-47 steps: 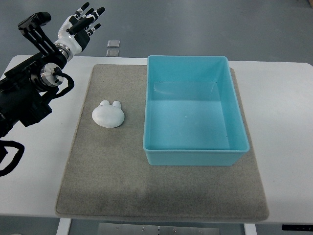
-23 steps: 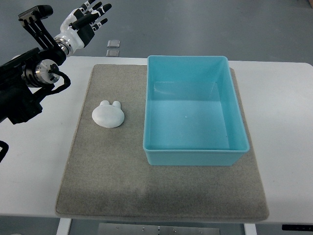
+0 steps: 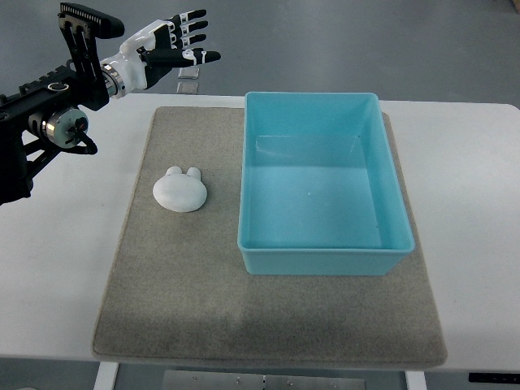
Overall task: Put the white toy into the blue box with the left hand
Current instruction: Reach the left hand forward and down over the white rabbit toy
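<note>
I need to close my left gripper around the round body [image 3: 178, 190] of the white toy, next to its two small ears.
A white bunny-shaped toy [image 3: 179, 190] lies on the grey mat [image 3: 268, 317], left of the blue box [image 3: 321, 192]. The box is open at the top and holds nothing. My left hand [image 3: 180, 47] hovers above the table's far edge, well behind the toy, with its fingers spread and nothing in them. Its black arm comes in from the upper left. No right arm shows.
The mat covers the middle of a white table [image 3: 471, 187]. Two small grey squares [image 3: 188, 80] lie on the floor beyond the far edge, partly behind my hand.
My left arm has swung right and slightly forward; the hand has turned so its fingers now point right, toward the box side. Toy and box have not moved.
</note>
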